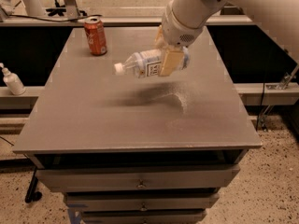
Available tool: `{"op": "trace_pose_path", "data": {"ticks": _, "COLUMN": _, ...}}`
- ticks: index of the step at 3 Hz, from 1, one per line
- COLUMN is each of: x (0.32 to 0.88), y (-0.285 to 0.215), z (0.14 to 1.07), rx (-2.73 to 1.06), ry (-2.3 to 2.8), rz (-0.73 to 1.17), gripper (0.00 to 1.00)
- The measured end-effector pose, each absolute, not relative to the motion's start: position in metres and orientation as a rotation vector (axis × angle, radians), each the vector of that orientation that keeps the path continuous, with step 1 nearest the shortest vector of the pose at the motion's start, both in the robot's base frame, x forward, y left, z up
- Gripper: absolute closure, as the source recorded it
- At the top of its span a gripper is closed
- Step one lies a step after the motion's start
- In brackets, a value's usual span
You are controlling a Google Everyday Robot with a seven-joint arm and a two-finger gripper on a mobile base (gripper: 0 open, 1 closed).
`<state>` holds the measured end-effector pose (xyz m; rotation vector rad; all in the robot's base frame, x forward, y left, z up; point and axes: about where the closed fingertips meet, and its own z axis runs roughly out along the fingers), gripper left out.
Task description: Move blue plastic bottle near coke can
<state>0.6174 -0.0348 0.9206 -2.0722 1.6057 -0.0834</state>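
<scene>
I will release the blue plastic bottle, still on its side in the air, on the grey table (114, 45), close in front of the coke can.
The blue plastic bottle (142, 63) is clear with a white cap and a pale blue-and-white label. It hangs on its side in the air above the grey table (93, 120), cap pointing left, with its shadow on the tabletop below. My gripper (166, 55) comes down from the upper right and is shut on the bottle's right half. The coke can (95, 36), red-orange with a silver top, stands upright at the table's far left. The bottle's cap is a short way to the right of the can and nearer to me, apart from it.
A small white pump bottle (12, 80) stands on a low shelf left of the table. Drawers sit under the tabletop. A metal rail and stand run behind the table's far edge. Speckled floor lies to the right.
</scene>
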Motion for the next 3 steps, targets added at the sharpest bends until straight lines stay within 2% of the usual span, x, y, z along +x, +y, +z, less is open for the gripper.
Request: {"op": "trace_pose_path", "data": {"ticks": 3, "x": 0.726, "y": 0.0, "z": 0.888, "rx": -2.052, "ry": 1.543, "rz": -0.175, "gripper": 1.0}}
